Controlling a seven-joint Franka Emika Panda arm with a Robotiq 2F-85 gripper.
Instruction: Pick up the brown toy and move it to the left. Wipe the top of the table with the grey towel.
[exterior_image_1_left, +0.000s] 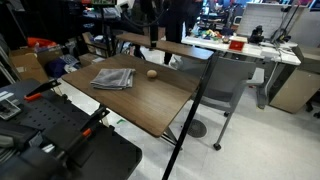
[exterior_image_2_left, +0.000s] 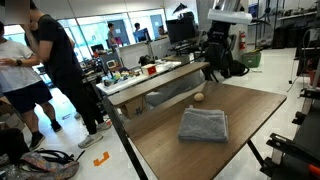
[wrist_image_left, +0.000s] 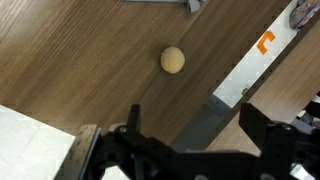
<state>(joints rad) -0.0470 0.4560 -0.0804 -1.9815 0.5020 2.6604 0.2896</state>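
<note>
My gripper needs to go next to the brown toy that is beside the grey towel, and then it should close on the toy's sides (wrist_image_left: 172, 60).
The brown toy (exterior_image_1_left: 152, 73) (exterior_image_2_left: 199, 97) is a small tan ball lying on the dark wood table (exterior_image_1_left: 150, 100) (exterior_image_2_left: 250, 115), near its far edge. In the wrist view the toy (wrist_image_left: 172, 60) lies ahead of my gripper (wrist_image_left: 195, 125), a little to the left. The gripper is open, with nothing between its black fingers (wrist_image_left: 255, 118). In an exterior view the gripper (exterior_image_2_left: 222, 68) hangs above the table's far end, clear of the top. The grey towel (exterior_image_1_left: 113, 78) (exterior_image_2_left: 203, 124) lies folded and rumpled on the table beside the toy.
A white desk (exterior_image_1_left: 262, 50) with clutter and a grey office chair (exterior_image_1_left: 230, 85) stand beyond the table. People (exterior_image_2_left: 55, 60) stand at one side. Black equipment (exterior_image_1_left: 60, 140) sits off one end of the table. The table edge (wrist_image_left: 225, 75) runs diagonally past my fingers.
</note>
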